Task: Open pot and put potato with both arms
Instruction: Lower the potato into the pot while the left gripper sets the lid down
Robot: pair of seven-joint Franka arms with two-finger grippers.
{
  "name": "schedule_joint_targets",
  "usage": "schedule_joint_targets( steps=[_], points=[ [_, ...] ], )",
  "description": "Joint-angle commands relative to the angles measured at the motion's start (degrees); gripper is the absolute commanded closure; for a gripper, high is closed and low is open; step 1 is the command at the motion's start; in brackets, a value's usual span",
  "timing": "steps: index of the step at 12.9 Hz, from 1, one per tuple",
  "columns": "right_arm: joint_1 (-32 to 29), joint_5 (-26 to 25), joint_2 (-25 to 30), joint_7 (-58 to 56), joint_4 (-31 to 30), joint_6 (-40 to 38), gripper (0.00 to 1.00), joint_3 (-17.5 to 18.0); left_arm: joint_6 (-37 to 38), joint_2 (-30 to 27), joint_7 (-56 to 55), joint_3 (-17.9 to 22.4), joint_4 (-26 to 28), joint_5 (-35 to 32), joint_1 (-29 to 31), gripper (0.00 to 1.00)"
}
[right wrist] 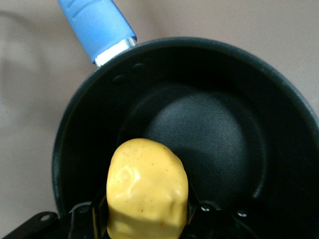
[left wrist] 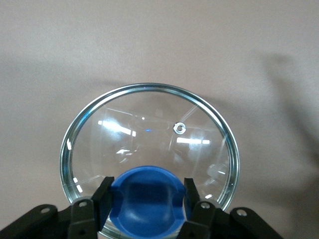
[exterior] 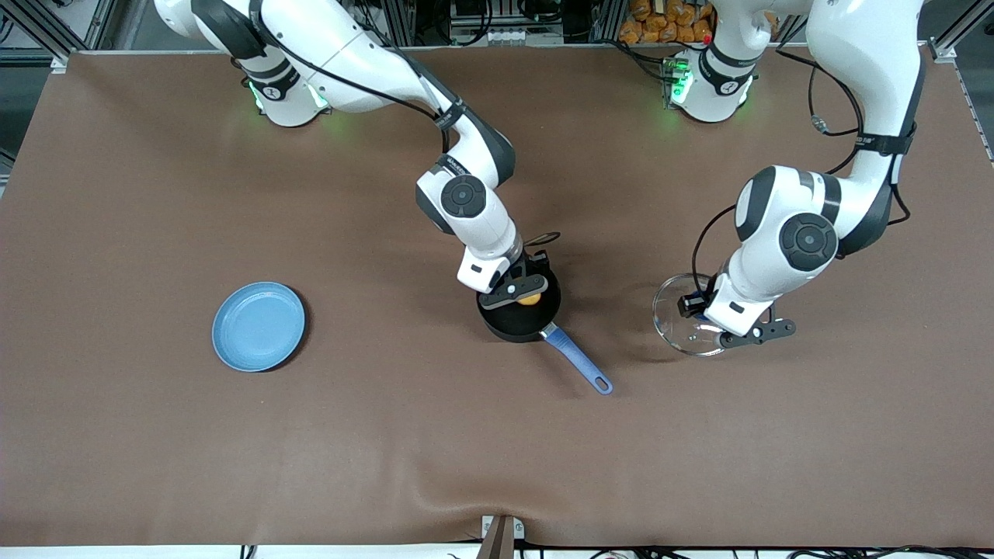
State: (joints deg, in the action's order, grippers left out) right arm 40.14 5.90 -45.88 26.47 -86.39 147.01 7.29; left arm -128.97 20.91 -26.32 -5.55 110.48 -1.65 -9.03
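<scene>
The glass lid will be set down on the bare table cloth (exterior: 707, 317) just below my left gripper, next to the black pot.
The black pot (exterior: 509, 320) with its blue handle (exterior: 578, 361) stands open near the table's middle. My right gripper (exterior: 529, 295) is shut on the yellow potato (exterior: 530, 299) and holds it over the pot's inside; in the right wrist view the potato (right wrist: 147, 186) hangs above the pot's empty black bottom (right wrist: 209, 124). My left gripper (exterior: 703, 310) is shut on the blue knob (left wrist: 147, 199) of the glass lid (exterior: 683, 322), off the pot, low over the table toward the left arm's end. I cannot tell whether the lid (left wrist: 149, 124) touches the table.
A flat light-blue plate (exterior: 258, 326) lies toward the right arm's end of the table. The pot's handle points toward the front camera and the left arm's end. Brown table cloth (exterior: 435, 450) spreads around.
</scene>
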Motion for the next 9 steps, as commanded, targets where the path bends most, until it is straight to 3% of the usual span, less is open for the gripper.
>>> schedule_joint_targets(
  steps=[1, 5, 6, 8, 9],
  points=[
    [1.17, -0.54, -2.02, 0.86, 1.84, 1.26, 1.0, -0.52, -4.34, -0.61, 0.39, -0.34, 3.07, -1.34, 0.59, 1.0],
    [1.34, -0.37, -2.9, 0.86, 1.93, 2.58, 1.0, -0.52, -8.67, 0.8, 0.48, -0.43, 6.06, -1.43, 1.82, 1.0],
    [1.26, -0.28, -2.9, 0.78, 1.93, 2.58, 0.94, -0.44, -9.37, 1.06, 0.91, -0.43, 6.59, -1.43, 1.83, 1.0],
    [0.82, -0.1, -2.99, 0.77, 2.02, 2.49, 0.58, -0.52, -9.72, 1.41, 3.1, -0.43, 6.94, -1.43, 3.31, 1.0],
    [0.73, -0.1, -2.9, 0.77, 2.11, 2.49, 0.29, -0.52, -9.72, 1.85, 4.77, -0.43, 6.86, -1.34, 4.28, 1.0]
  ],
)
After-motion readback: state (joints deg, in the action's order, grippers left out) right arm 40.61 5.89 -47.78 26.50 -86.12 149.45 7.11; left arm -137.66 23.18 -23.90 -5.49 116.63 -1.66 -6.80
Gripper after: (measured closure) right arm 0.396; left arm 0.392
